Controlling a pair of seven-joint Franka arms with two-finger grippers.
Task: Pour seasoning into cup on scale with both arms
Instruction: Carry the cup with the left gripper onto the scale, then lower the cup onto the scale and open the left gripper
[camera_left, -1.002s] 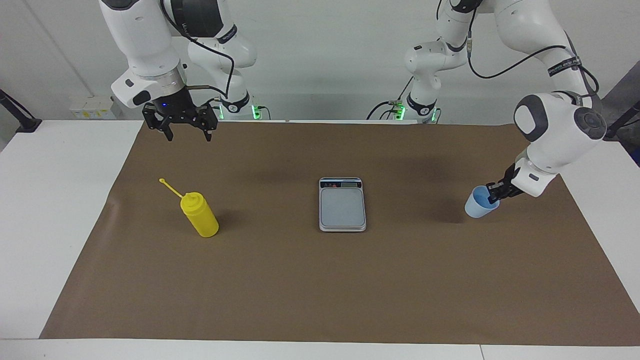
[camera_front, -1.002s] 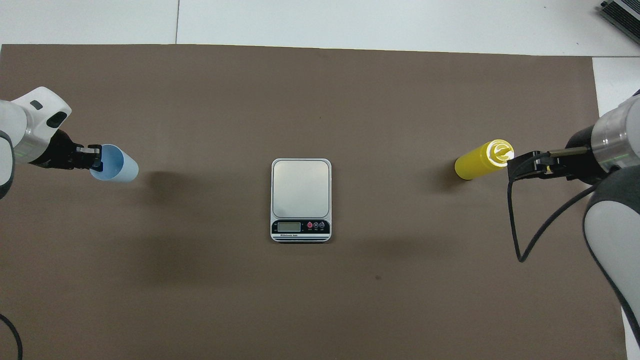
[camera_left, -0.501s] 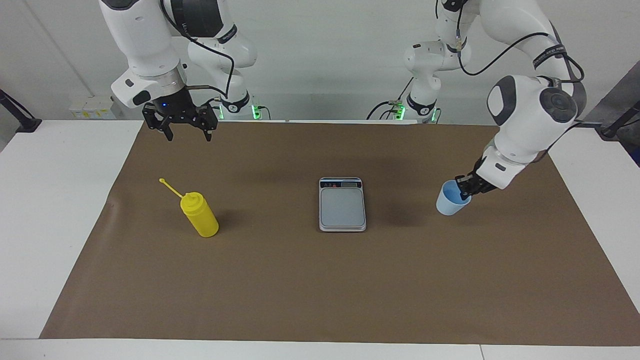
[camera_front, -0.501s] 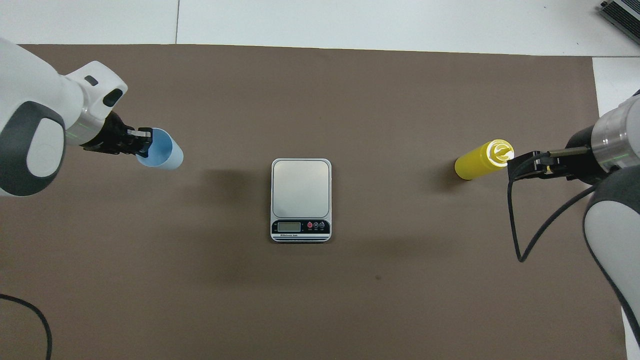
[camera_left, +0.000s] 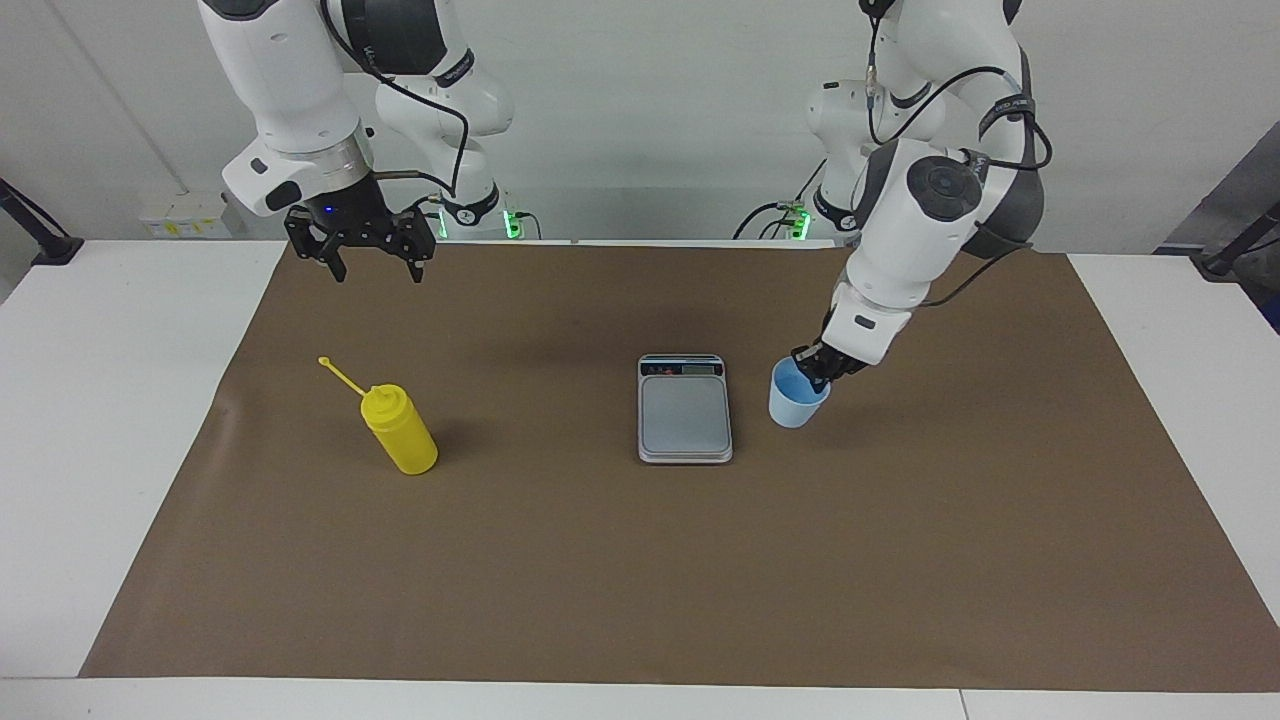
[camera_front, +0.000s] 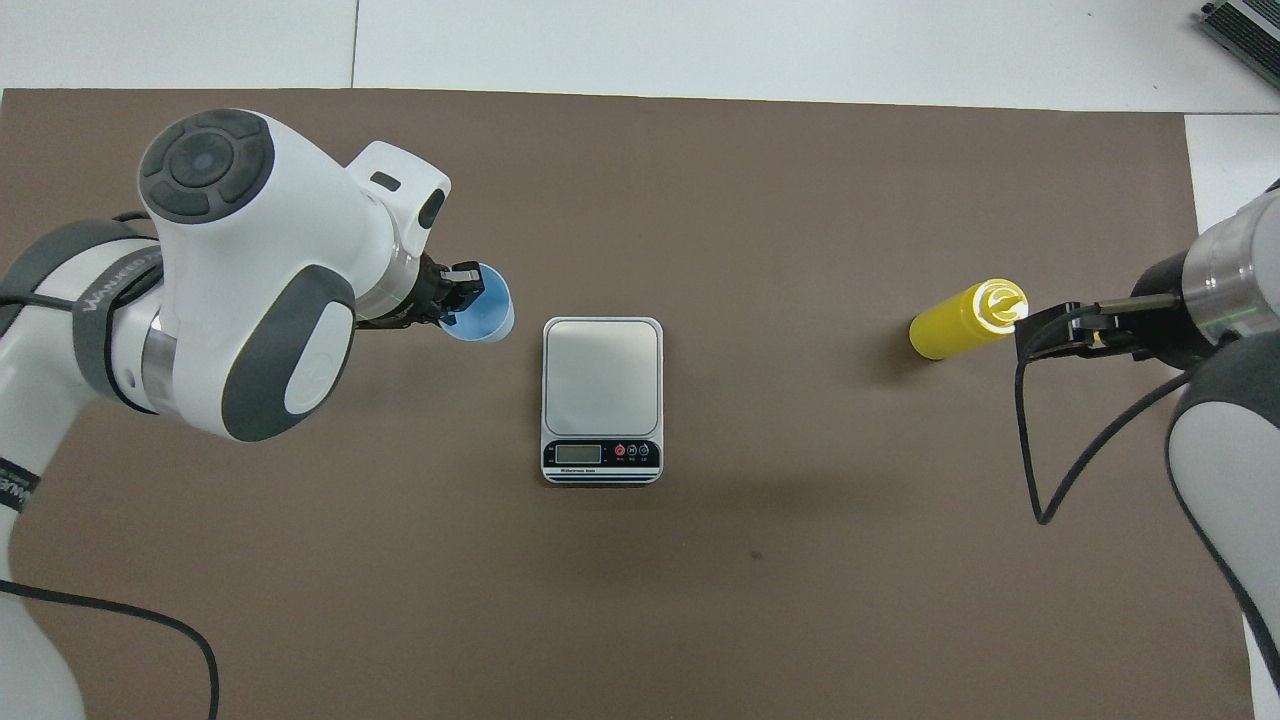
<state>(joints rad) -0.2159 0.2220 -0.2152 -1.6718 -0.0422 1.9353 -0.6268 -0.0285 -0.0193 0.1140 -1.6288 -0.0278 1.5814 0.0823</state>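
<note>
Next, I set the pale blue cup on the middle of the silver scale's square plate (camera_front: 593, 373) with my left gripper.
The pale blue cup (camera_left: 795, 405) (camera_front: 487, 320) hangs upright low over the brown mat, close beside the scale (camera_left: 685, 412) (camera_front: 602, 375) on the left arm's end. My left gripper (camera_left: 815, 368) (camera_front: 462, 300) is shut on the cup's rim, one finger inside it. The silver scale lies flat mid-table with nothing on it. The yellow seasoning bottle (camera_left: 400, 432) (camera_front: 960, 320) stands upright toward the right arm's end, its cap strap sticking out. My right gripper (camera_left: 379, 272) (camera_front: 1035, 338) waits open, raised over the mat by the bottle, not touching it.
A brown mat (camera_left: 640, 580) covers most of the white table (camera_left: 110, 400). A black cable (camera_front: 1040, 460) loops down from the right arm's wrist over the mat. The left arm's bulky wrist (camera_front: 250, 290) hangs over the mat beside the cup.
My left arm has carried the cup from the mat's left-arm end across toward the scale, and is still moving toward it. The right arm, bottle and scale have not moved.
</note>
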